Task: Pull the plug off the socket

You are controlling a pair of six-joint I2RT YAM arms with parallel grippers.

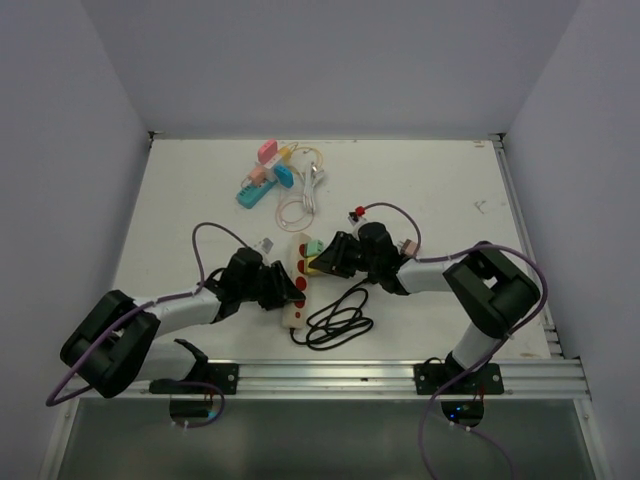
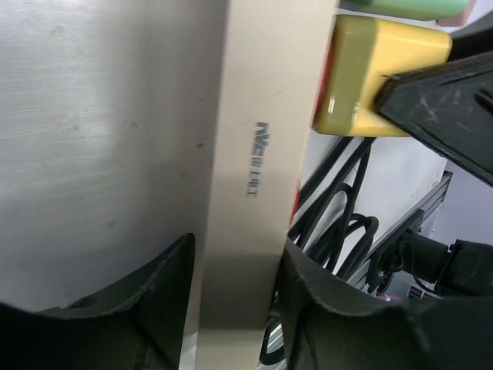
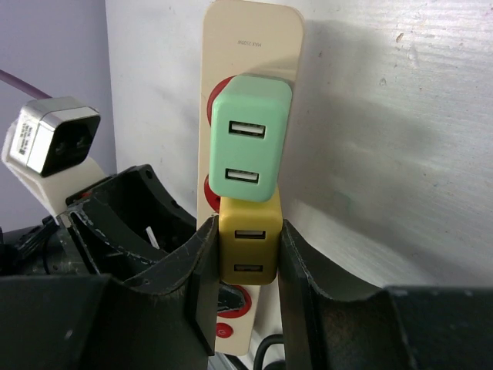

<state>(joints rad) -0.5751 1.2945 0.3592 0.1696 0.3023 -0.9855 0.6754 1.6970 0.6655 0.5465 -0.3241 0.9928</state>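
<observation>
My left gripper needs to open and grip by the power strip's printed label [image 2: 258,159], because it now holds the power strip toward its cable end, far from the green plug.
A cream power strip [image 1: 296,290] with red sockets lies at the table's near middle. A mint green plug [image 1: 313,246] and a yellow plug [image 1: 314,265] sit in it side by side. My left gripper [image 1: 283,286] is shut on the strip's body [image 2: 262,154], one finger on each long side. My right gripper [image 1: 324,262] is shut on the yellow plug [image 3: 248,239], one pad against each side. The yellow plug [image 2: 377,73] still rests against the strip's face. The green plug [image 3: 248,139] stands just beyond it, untouched.
The strip's black cable [image 1: 335,318] lies coiled beside its near end. A pile of coloured adapters [image 1: 265,176] and white cables [image 1: 306,192] lies at the far middle. An aluminium rail [image 1: 400,375] runs along the near edge.
</observation>
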